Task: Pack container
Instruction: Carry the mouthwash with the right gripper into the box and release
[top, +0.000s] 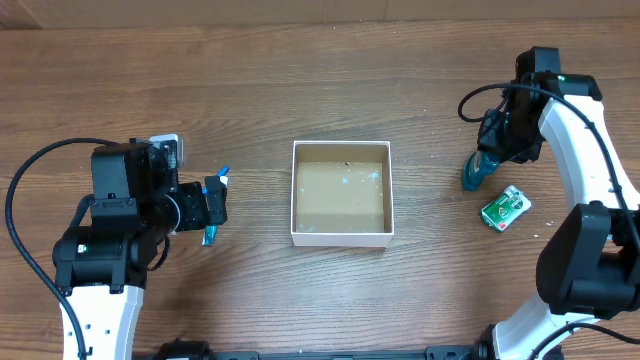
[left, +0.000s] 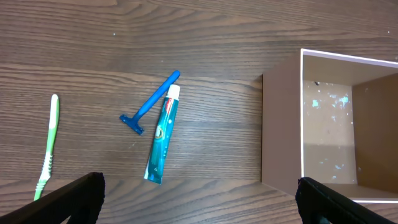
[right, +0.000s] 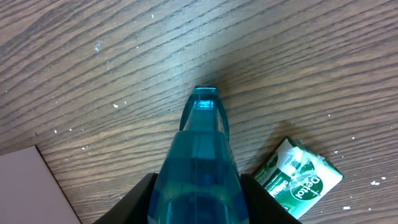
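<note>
Next, I set the clear teal bottle down with my right gripper inside the container (top: 309, 180), against the side of the container nearest the razor.
The container (top: 341, 236), a square white-walled box with a brown floor, sits mid-table and holds nothing; its left wall shows in the left wrist view (left: 281, 130). My right gripper (top: 500, 135) is shut on a clear teal bottle (top: 477, 171) to the right of the container; the bottle fills the space between the jaws in the right wrist view (right: 199, 155). My left gripper (top: 213, 203) is open and empty (left: 199, 202) above a teal toothpaste tube (left: 162, 134) and a blue razor (left: 151, 102) lying left of the container.
A green toothbrush (left: 48, 146) lies left of the razor. A green soap packet (top: 504, 208) lies right of the bottle and shows in the right wrist view (right: 298, 177). A corner of the container wall (right: 31, 186) shows at the lower left of that view.
</note>
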